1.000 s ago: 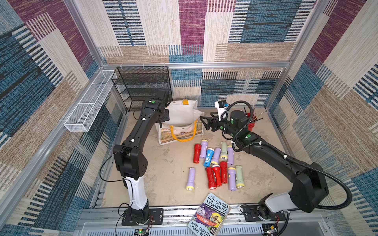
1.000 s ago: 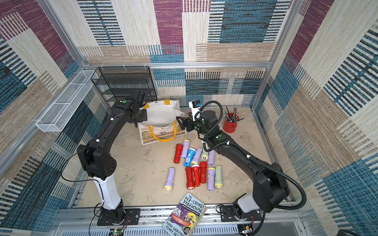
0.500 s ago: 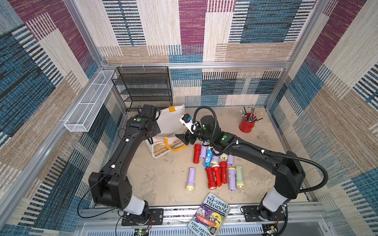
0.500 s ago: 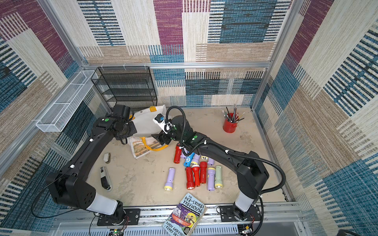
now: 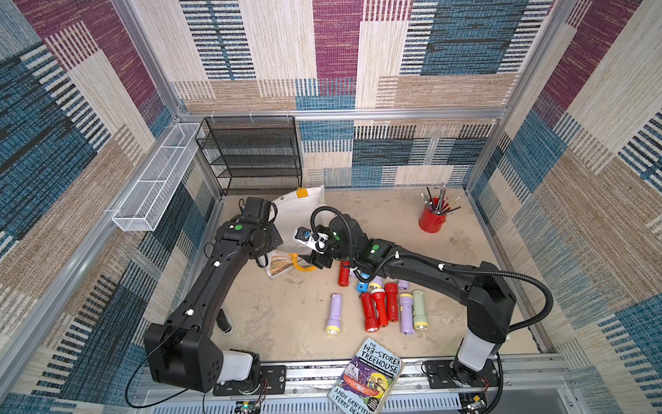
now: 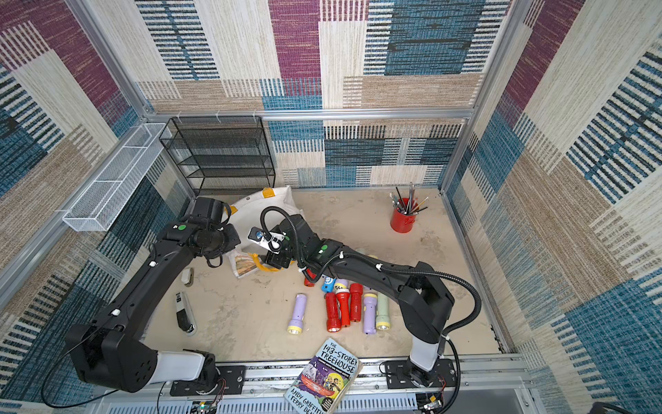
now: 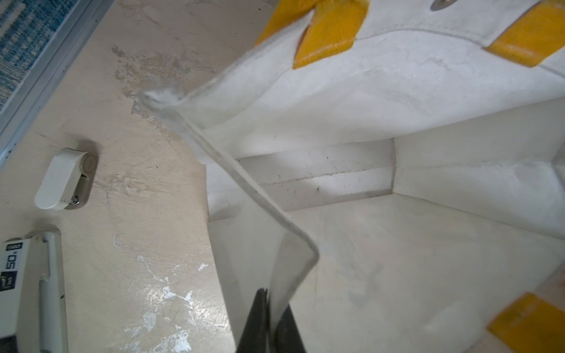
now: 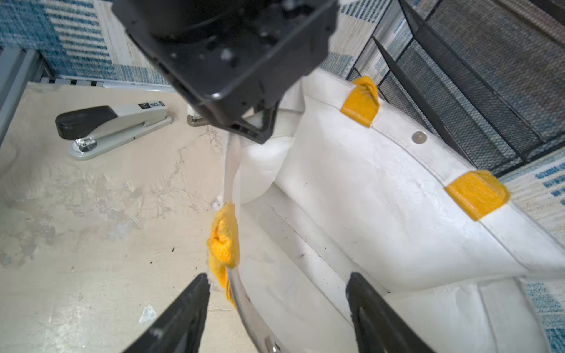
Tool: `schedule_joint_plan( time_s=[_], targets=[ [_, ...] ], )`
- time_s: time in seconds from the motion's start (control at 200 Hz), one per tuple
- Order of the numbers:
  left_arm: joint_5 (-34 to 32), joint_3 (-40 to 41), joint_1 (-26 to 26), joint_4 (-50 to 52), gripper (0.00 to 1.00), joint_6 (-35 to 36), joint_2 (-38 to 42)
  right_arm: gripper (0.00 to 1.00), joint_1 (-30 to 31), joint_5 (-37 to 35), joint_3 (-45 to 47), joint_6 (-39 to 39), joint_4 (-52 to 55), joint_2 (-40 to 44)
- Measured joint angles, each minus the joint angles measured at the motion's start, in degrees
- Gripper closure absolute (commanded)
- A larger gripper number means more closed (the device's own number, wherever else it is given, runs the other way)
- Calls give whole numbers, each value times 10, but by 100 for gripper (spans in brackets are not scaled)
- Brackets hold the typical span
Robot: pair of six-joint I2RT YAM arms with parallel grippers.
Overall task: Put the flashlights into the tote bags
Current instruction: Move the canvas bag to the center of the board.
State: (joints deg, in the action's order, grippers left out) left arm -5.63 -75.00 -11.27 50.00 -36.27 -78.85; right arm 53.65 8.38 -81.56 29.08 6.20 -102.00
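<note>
I will turn the crooked tote bag with my right gripper, as my left gripper holds it by its narrow side, before my left gripper takes the back rim (image 6: 249,200).
The white tote bag (image 5: 302,211) with yellow handles stands tilted at the back left, and its inside (image 7: 397,244) holds nothing I can see. My left gripper (image 7: 272,301) is shut on the bag's rim (image 7: 244,189). My right gripper (image 8: 276,276) is open and straddles the near rim beside a yellow handle end (image 8: 224,238); in a top view the right gripper (image 5: 317,260) sits at the bag's front edge. Several flashlights (image 5: 379,304), red, lilac, pale green and one blue (image 5: 361,285), lie on the floor in front of the right arm.
A black mesh rack (image 5: 250,154) stands behind the bag, with a white wire basket (image 5: 154,182) on the left wall. A red cup of pencils (image 5: 431,218) is at the back right. A stapler (image 6: 184,312) and a small white gadget (image 6: 187,276) lie left. A book (image 5: 369,376) rests on the front rail.
My left gripper has dragged the bag forward and to the left. My right gripper followed from the bag's right side to the near rim, and its jaws have narrowed a little.
</note>
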Motion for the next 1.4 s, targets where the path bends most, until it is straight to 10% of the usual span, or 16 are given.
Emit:
schedule_joint_plan(
  time_s=[0.371, 0.506, 0.626, 0.816, 1.397],
  targets=[
    [30, -7, 0, -4, 100, 0, -5, 51, 15, -2, -45, 63, 62, -45],
    [47, -13, 0, 0, 99, 1, -4, 82, 16, 0, -58, 73, 71, -66],
    [56, -19, 0, 19, 78, 4, -3, 100, 18, 0, -71, 78, 79, -85],
    [57, -64, 8, 66, 62, 28, 10, 100, 20, 1, -38, 88, 85, -74],
    [31, -261, 29, 145, 55, 278, -101, 100, 22, 106, 52, 118, 115, 30]
  ],
)
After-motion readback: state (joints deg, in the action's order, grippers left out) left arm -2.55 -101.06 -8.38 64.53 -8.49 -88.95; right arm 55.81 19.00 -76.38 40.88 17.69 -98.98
